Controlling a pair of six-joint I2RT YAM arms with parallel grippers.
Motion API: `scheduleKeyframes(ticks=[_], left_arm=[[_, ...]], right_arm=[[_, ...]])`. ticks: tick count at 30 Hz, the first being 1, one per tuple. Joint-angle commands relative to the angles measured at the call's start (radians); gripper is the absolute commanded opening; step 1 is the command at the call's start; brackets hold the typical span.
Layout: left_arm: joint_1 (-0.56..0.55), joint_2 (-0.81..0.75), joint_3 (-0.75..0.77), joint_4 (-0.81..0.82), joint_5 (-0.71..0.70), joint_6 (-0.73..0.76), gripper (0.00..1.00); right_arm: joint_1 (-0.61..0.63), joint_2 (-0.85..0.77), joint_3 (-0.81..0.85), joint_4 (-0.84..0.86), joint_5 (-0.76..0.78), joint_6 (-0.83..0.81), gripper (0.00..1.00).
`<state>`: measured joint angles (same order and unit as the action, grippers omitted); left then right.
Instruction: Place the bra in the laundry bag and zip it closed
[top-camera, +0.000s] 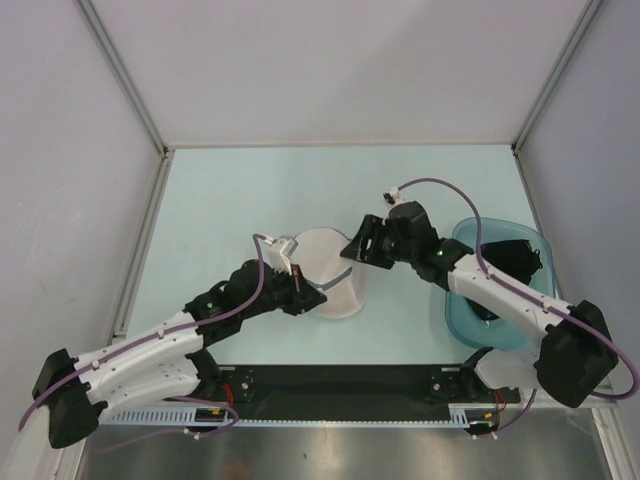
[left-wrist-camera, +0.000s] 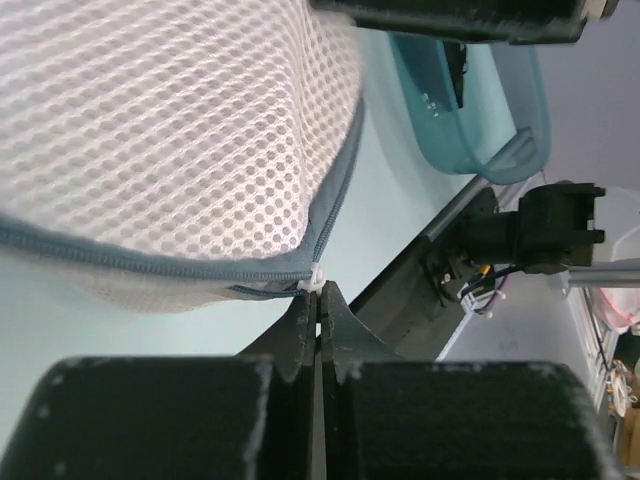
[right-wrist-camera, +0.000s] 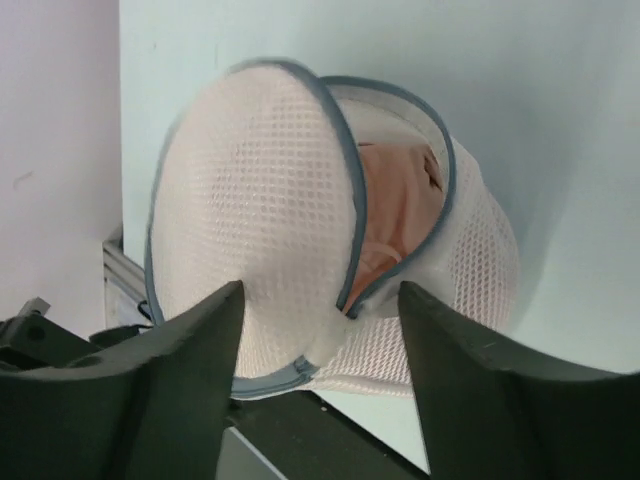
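My right gripper will pinch the laundry bag, which is open along its zip, where the gap ends (right-wrist-camera: 342, 322) and hold it still while my left gripper pulls.
The laundry bag (top-camera: 330, 272) is a round white mesh pod with a grey-blue zip, resting on the table with its zip pull in my left gripper. In the right wrist view the laundry bag (right-wrist-camera: 250, 220) gapes partly open, and the salmon-pink bra (right-wrist-camera: 395, 195) shows inside through the gap. My left gripper (top-camera: 298, 285) sits at the bag's near-left rim. In the left wrist view the left gripper (left-wrist-camera: 318, 292) is shut, with the white zip pull (left-wrist-camera: 317, 277) at its tips and the bag's mesh (left-wrist-camera: 170, 130) above. My right gripper (top-camera: 355, 246) is open at the bag's far-right side, with the right gripper (right-wrist-camera: 320, 310) fingers either side of the rim, not touching.
A translucent teal basin (top-camera: 500, 290) with a black garment (top-camera: 512, 256) in it stands to the right, under the right arm. The basin also shows in the left wrist view (left-wrist-camera: 470, 110). The black base rail (top-camera: 340, 385) runs along the near edge.
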<state>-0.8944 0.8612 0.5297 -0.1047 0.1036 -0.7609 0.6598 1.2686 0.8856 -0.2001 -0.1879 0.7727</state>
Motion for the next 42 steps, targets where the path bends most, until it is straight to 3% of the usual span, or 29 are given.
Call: scheduleKeyframes(ticks=[1, 2, 3, 8, 12, 16, 24, 32, 33, 34, 37, 39, 42], left_arm=[[0.005, 0.042, -0.010, 0.181, 0.074, -0.035, 0.00], [0.005, 0.053, -0.005, 0.206, 0.082, -0.037, 0.00], [0.005, 0.076, -0.004, 0.218, 0.087, -0.043, 0.00], [0.005, 0.140, 0.016, 0.278, 0.154, -0.054, 0.00], [0.000, 0.153, 0.012, 0.290, 0.169, -0.063, 0.00], [-0.011, 0.142, 0.000, 0.301, 0.168, -0.078, 0.00], [-0.031, 0.116, -0.020, 0.280, 0.159, -0.087, 0.00], [-0.029, 0.101, -0.025, 0.270, 0.142, -0.078, 0.00], [-0.029, 0.104, -0.020, 0.269, 0.142, -0.075, 0.00], [-0.029, 0.110, -0.017, 0.264, 0.142, -0.071, 0.00], [-0.020, 0.111, -0.011, 0.237, 0.137, -0.063, 0.00], [0.023, 0.105, -0.017, 0.208, 0.137, -0.061, 0.00], [0.131, 0.069, -0.037, 0.123, 0.146, -0.040, 0.00]], right_arm=[[-0.015, -0.050, 0.083, -0.269, 0.136, 0.002, 0.76], [-0.014, -0.125, 0.061, -0.283, 0.184, 0.029, 0.85], [-0.012, -0.164, 0.017, -0.303, 0.217, 0.057, 0.87], [0.040, -0.377, -0.094, -0.392, 0.262, 0.276, 0.89], [0.191, -0.452, -0.168, -0.316, 0.338, 0.505, 0.87], [0.329, -0.433, -0.217, -0.210, 0.452, 0.661, 0.82], [0.348, -0.334, -0.244, -0.035, 0.499, 0.700, 0.75], [0.336, -0.252, -0.249, 0.027, 0.493, 0.717, 0.55], [0.331, -0.245, -0.251, 0.036, 0.490, 0.715, 0.50], [0.325, -0.241, -0.260, 0.042, 0.479, 0.715, 0.36], [0.296, -0.242, -0.278, 0.068, 0.452, 0.683, 0.15], [0.275, -0.258, -0.281, 0.051, 0.424, 0.656, 0.05], [0.206, -0.302, -0.312, 0.065, 0.346, 0.553, 0.00]])
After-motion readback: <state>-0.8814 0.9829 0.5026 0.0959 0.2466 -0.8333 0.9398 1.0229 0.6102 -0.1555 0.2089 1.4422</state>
